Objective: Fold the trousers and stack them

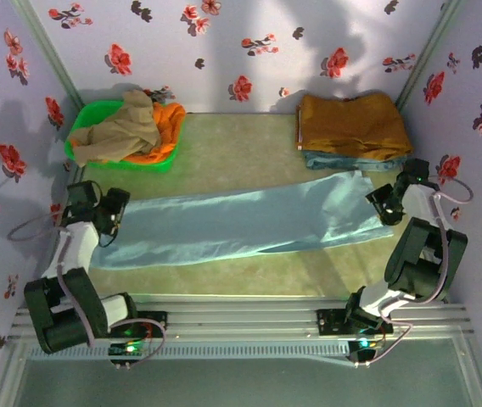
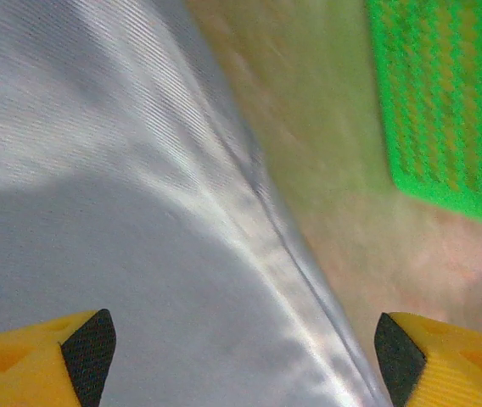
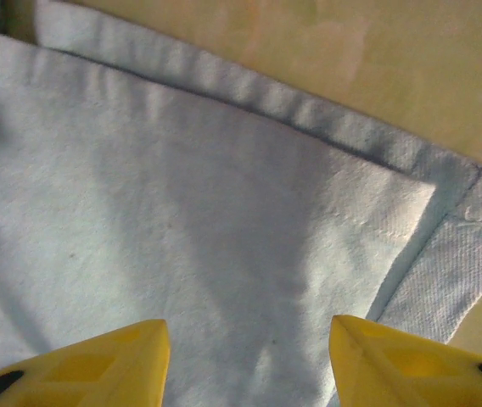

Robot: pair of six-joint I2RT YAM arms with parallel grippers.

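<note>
My right gripper needs to pinch the upper hem's corner (image 3: 414, 200) and pull it even before folding, because the upper leg hem falls short of the lower hem.
The pale sky-blue trousers (image 1: 241, 222) lie flat across the table, folded lengthwise, running from left to right. My left gripper (image 1: 112, 227) hovers over their left end, open, its yellow fingers (image 2: 37, 360) spread wide above the cloth (image 2: 97, 212) near a seam. My right gripper (image 1: 385, 206) is over the right end, open as well, with the leg hems (image 3: 224, 220) lying layered below its fingers (image 3: 97, 369). Neither gripper holds the cloth.
A green basket (image 1: 84, 127) at the back left holds a beige-khaki garment (image 1: 126, 127) and an orange one (image 1: 165, 127). A folded mustard-brown garment (image 1: 351, 123) sits on a blue one at the back right. Flowered walls enclose the table.
</note>
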